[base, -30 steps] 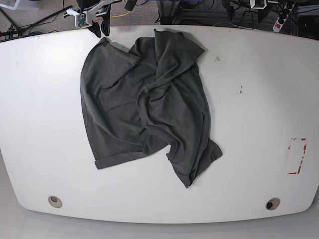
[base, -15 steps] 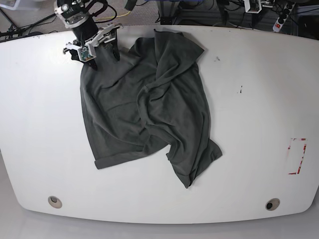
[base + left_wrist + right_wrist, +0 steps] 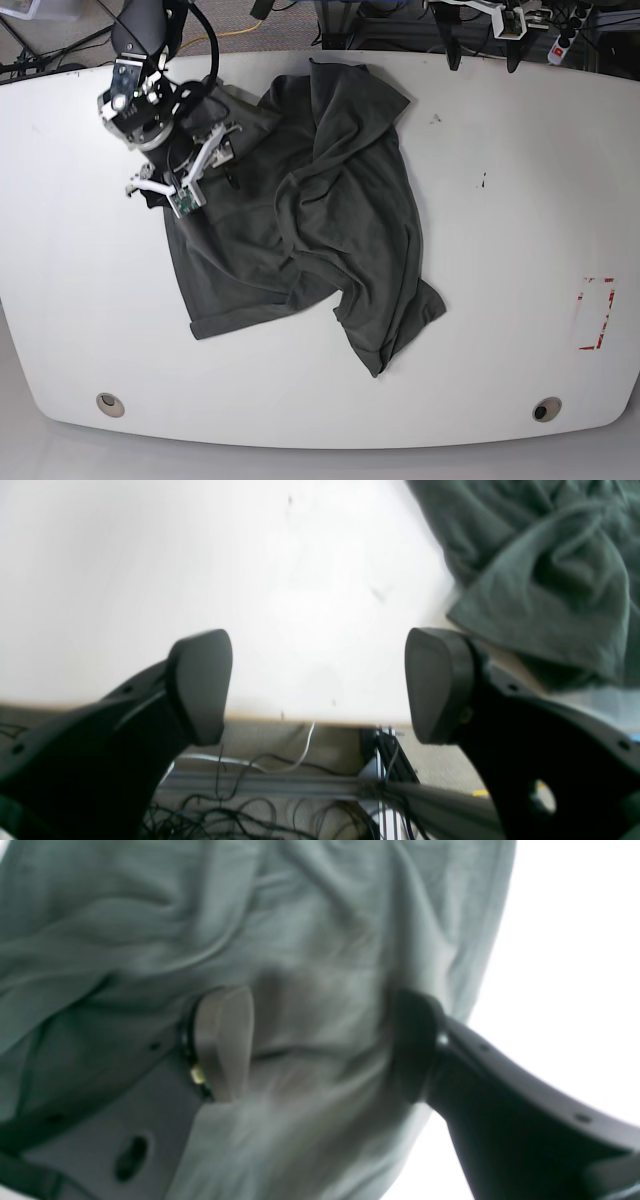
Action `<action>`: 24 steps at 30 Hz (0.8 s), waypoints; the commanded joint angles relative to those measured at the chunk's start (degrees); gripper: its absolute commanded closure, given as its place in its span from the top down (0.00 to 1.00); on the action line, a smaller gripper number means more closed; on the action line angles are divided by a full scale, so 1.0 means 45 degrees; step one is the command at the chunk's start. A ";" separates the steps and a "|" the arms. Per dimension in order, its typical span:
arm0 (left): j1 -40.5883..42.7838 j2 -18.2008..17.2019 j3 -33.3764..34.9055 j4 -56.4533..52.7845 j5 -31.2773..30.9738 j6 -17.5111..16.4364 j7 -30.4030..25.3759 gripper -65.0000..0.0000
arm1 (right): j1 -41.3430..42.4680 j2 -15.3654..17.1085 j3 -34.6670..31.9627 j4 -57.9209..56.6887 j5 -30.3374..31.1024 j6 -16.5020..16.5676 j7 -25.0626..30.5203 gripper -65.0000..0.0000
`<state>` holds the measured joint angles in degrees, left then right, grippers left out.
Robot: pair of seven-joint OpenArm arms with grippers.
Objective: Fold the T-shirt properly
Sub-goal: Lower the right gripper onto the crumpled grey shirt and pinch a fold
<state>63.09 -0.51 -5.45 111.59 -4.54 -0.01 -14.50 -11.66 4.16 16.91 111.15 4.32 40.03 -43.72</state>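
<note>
The T-shirt has a long raised fold (image 3: pixel 290 240) (image 3: pixel 225 897) in its middle, where my right gripper needs to go next and close.
The T-shirt (image 3: pixel 330 210) lies crumpled in a dark grey heap on the middle of the white table (image 3: pixel 520 250). My right gripper (image 3: pixel 195 185) hovers low over the heap's upper left part. In the right wrist view this right gripper (image 3: pixel 320 1045) is open, with blurred T-shirt (image 3: pixel 300 940) cloth under and between its fingers but not pinched. At the table's far edge, right of the heap, my left gripper (image 3: pixel 482 52) hangs. The left wrist view shows the left gripper (image 3: pixel 317 685) wide open and holding nothing, with a fold of the T-shirt (image 3: pixel 550 570) off to its right.
A red-marked rectangle (image 3: pixel 597 313) sits near the table's right edge. Two round holes (image 3: pixel 110 404) (image 3: pixel 546 409) lie along the near edge. Cables and a metal frame (image 3: pixel 280 785) run below the far edge.
My right arm has come from the far edge down over the shirt's upper left part, its jaws spreading. The left gripper has come into the base view at the top right.
</note>
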 commanded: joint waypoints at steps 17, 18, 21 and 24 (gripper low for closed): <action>-0.0609 -0.0032 -0.0146 0.0198 0.0021 -0.0007 -0.0323 0.78 | 0.4164 -0.0701 -0.1579 -0.3514 0.0262 -0.0007 -0.2288 0.64; -0.0667 -0.0032 -0.0146 0.0198 0.0021 -0.0007 -0.0323 0.78 | 0.4203 -0.0701 -0.1833 -0.3533 0.0262 -0.0007 -0.2288 0.64; -0.0843 -0.0032 -0.0146 0.0198 0.0021 -0.0007 -0.0323 0.78 | 0.4223 -0.0759 -0.2516 -0.3651 0.0242 -0.0007 -0.2249 0.64; -0.0882 -0.0032 -0.0146 0.0198 0.0021 -0.0007 -0.0323 0.78 | 0.4398 -0.0779 -0.2829 -0.4120 0.0203 -0.0007 -0.1800 0.64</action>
<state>57.95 -0.54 -6.02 111.59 -4.56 0.01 -14.50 6.24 0.27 4.21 93.36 4.95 40.14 -54.00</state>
